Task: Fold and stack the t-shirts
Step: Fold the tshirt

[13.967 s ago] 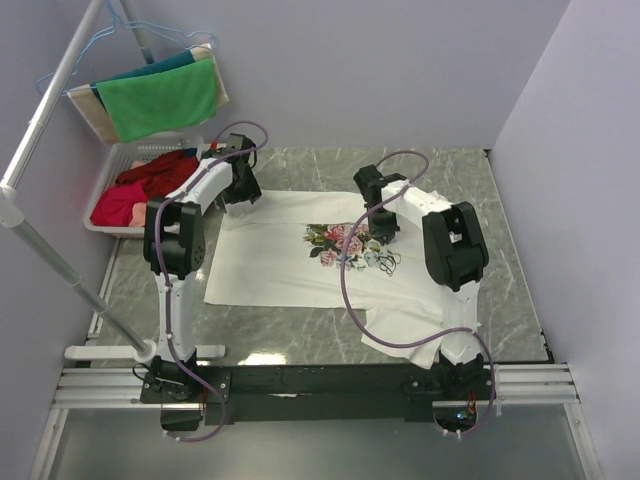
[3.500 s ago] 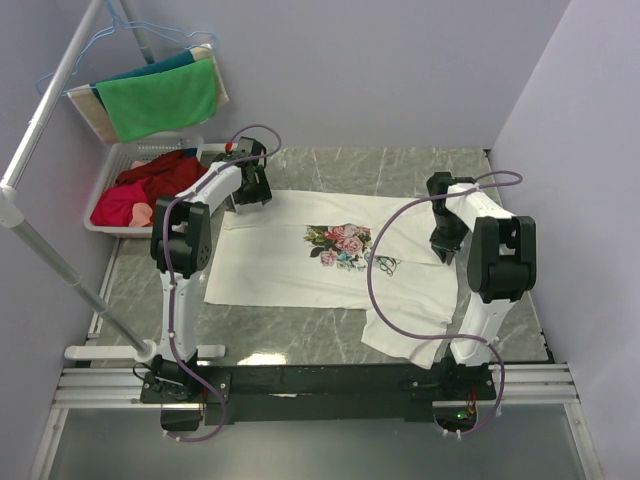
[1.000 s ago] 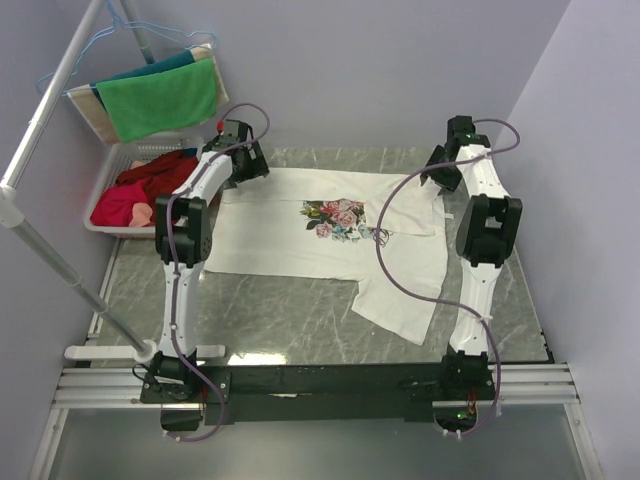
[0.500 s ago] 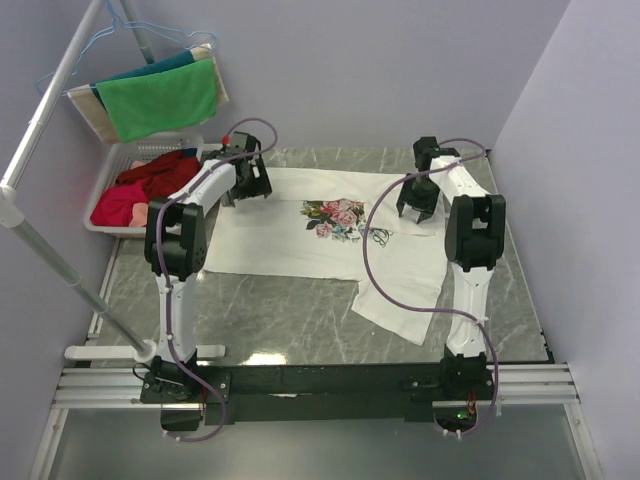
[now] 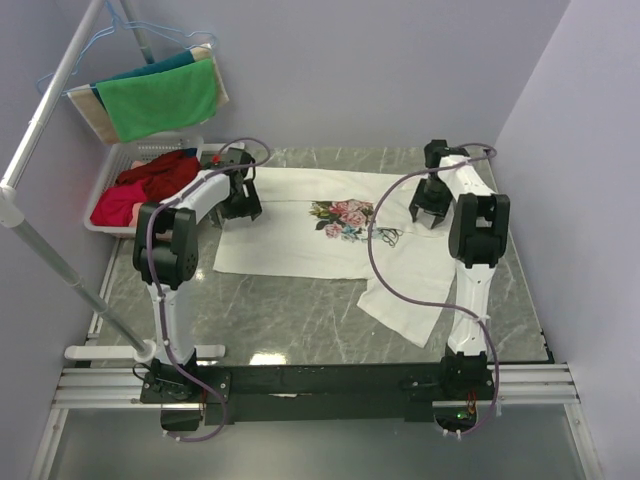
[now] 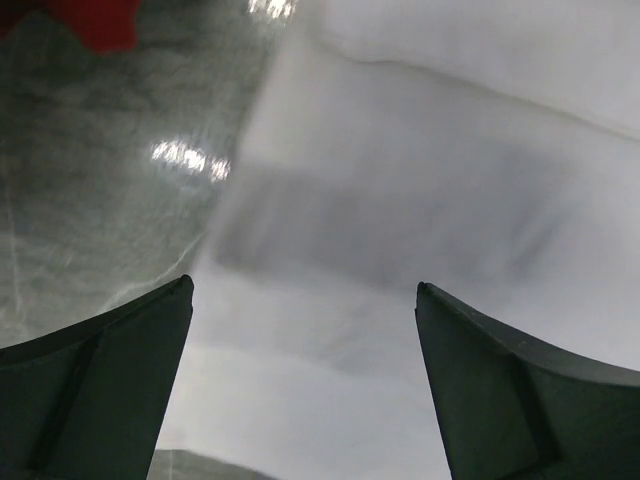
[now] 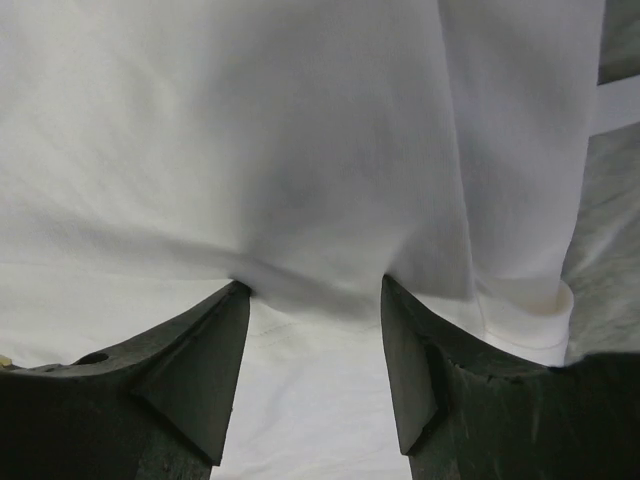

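Note:
Next, my left gripper goes to the white t-shirt's near corner [image 5: 216,270] [image 6: 162,446], at the end closest to the basket, and closes there.
One white t-shirt [image 5: 300,245] lies spread flat on the marble table, its pink floral print [image 5: 345,218] facing up and one sleeve trailing toward the near right. My left gripper [image 5: 240,205] is open over the shirt's far left edge. In the left wrist view the left gripper [image 6: 302,285] has its jaws wide apart above white cloth [image 6: 420,200]. My right gripper [image 5: 428,215] is on the shirt's far right part. In the right wrist view the right gripper [image 7: 312,283] is open, its tips pressed into the cloth [image 7: 300,150], which puckers between them.
A white basket [image 5: 108,165] of red clothes stands at the back left, and red cloth [image 6: 90,20] shows in the left wrist view. Green and teal cloths [image 5: 160,100] hang on a rack above it. A metal pole [image 5: 50,265] slants along the left. Walls close the back and right.
The left gripper has come nearer along the shirt's left edge. The right gripper has moved from beside the print to the shirt's far right part. The shirt has shifted slightly right.

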`<state>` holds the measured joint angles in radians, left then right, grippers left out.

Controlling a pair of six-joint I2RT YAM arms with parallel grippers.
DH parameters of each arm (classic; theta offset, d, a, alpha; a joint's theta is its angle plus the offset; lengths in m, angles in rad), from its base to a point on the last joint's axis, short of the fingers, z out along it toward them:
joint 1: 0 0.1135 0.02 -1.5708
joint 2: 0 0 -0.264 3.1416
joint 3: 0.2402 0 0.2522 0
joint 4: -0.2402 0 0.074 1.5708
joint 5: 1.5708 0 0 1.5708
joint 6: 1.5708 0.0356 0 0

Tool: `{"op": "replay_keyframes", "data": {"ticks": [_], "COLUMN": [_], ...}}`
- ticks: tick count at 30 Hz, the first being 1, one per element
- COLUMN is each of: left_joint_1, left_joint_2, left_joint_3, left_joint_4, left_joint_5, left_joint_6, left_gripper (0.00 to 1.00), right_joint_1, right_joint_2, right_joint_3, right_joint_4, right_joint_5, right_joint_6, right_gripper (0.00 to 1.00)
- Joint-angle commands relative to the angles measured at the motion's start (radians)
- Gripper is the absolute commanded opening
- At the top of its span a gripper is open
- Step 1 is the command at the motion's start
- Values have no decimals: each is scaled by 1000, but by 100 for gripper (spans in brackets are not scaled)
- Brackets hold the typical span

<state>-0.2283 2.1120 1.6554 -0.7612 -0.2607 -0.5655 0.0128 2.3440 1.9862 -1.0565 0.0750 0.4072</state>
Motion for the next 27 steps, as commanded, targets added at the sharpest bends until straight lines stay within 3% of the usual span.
{"op": "replay_keyframes", "data": {"ticks": [1,9,13,20,27], "left_joint_1": [0,0,0,-8,-11], "left_joint_2": [-119,-204,-263,-389,-399], "left_joint_3": [-42,-153,-255,-405,-480], "left_joint_4": [-32,-76,-70,-98,-38], "left_joint_5": [-18,3,60,140,166], "left_joint_6": [-2,6,-25,-57,-118], "left_gripper": [98,98,92,66,52], "right_joint_1": [-94,-88,-79,-59,-39], "right_joint_2": [32,32,-6,-34,-77], "right_joint_3": [43,79,95,216,178], "right_joint_4": [-53,-36,-22,-31,-28], "right_joint_5": [101,28,26,55,54], "right_joint_6": [2,-18,-8,8,18], "right_gripper": [61,58,58,58,58]}}
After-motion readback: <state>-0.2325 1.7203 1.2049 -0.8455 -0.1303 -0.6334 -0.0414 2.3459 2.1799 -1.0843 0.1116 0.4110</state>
